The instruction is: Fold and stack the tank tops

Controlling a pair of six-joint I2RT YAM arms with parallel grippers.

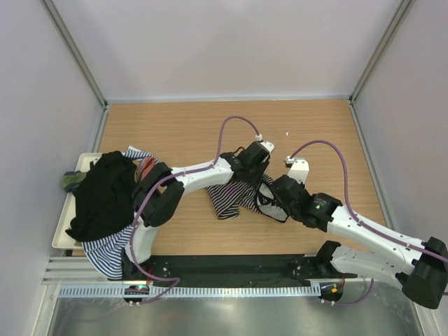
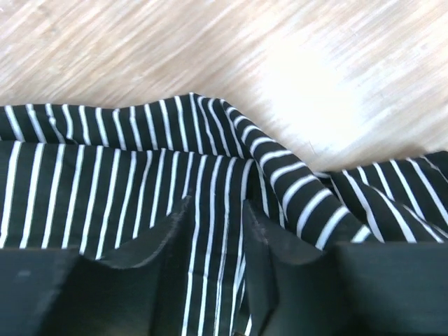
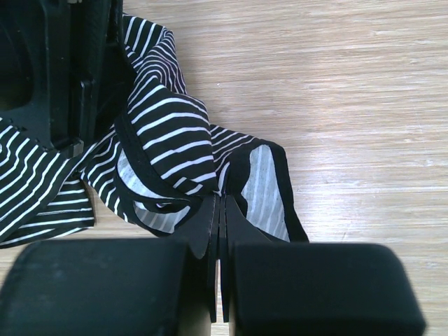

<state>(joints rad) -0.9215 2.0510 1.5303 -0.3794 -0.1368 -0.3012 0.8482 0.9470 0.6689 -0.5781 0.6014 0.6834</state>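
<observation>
The striped tank top is lying bunched up near the robot's right gripper, so the left gripper needs to grab the top's far edge (image 2: 196,105) and pull the cloth tight.
A finely black-and-white striped tank top (image 1: 231,199) lies crumpled on the wooden table in front of the arms. My left gripper (image 1: 243,180) points down onto its upper part. In the left wrist view the left gripper (image 2: 215,213) stands partly open, with a fold of the striped cloth (image 2: 140,168) running between its fingers (image 2: 269,245). My right gripper (image 1: 269,192) is at the top's right side. Its fingers are pressed together on the black-trimmed edge (image 3: 269,175) of the striped tank top (image 3: 168,133), seen at my right gripper (image 3: 219,204).
At the left edge, a white tray (image 1: 85,162) holds a pile of tops: a plain black one (image 1: 105,196) uppermost, a blue-and-white striped one (image 1: 105,253) hanging over the front, green cloth (image 1: 70,180) at the far left. The left arm's wrist (image 3: 56,70) sits close beside the right gripper.
</observation>
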